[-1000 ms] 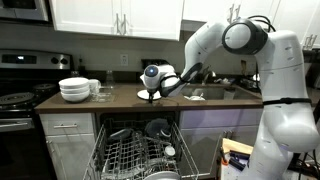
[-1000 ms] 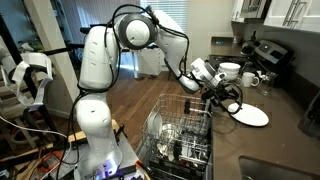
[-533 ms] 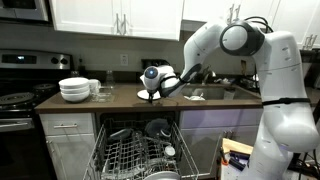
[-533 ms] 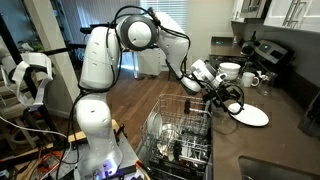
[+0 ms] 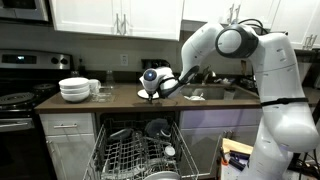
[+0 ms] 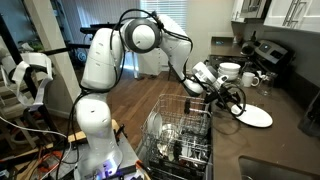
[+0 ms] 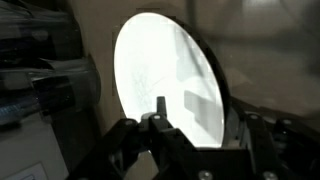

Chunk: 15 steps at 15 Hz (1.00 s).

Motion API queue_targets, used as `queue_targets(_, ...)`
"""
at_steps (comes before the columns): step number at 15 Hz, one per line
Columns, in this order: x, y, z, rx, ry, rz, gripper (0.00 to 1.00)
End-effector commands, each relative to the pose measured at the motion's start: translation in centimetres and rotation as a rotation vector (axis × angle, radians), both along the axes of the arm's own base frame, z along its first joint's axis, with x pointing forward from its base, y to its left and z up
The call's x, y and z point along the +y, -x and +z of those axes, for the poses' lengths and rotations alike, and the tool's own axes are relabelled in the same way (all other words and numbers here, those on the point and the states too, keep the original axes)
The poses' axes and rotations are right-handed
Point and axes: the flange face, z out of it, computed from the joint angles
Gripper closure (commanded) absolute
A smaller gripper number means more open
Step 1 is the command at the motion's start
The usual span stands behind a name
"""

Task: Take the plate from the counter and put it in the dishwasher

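The fingers of my gripper are on either side of the plate's near rim (image 7: 218, 122), so I should finish closing them and grip the rim before I lift.
The small white plate (image 5: 150, 97) lies flat on the dark counter (image 5: 215, 99) above the open dishwasher (image 5: 138, 152). In both exterior views my gripper (image 5: 150, 88) reaches down onto the plate (image 6: 256, 117). In the wrist view the plate (image 7: 160, 70) fills the middle. My gripper (image 7: 200, 125) is open: one finger (image 7: 160, 108) is over the plate's face and the other is beyond its right rim. The dishwasher's wire racks (image 6: 180, 135) hold dark dishes.
A stack of deeper white bowls (image 5: 74, 90) and some cups (image 5: 96, 87) stand on the counter left of the plate, and they also show in an exterior view (image 6: 230, 71). The black stove (image 5: 18, 98) is further left. The sink (image 5: 205, 93) is under the arm.
The arm's upper joints have shifted slightly. The gripper stays low at the plate, and the plate has hardly moved.
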Motion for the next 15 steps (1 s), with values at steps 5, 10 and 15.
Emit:
queue_targets(5, -0.61, -0.47, 0.17, -0.015, 0.017, 0.0, 0.46)
queue_targets(10, -0.81, -0.39, 0.15, -0.013, 0.018, 0.0, 0.68)
queue_targets(15, -1.33, -0.45, 0.04, -0.017, 0.023, -0.006, 0.29)
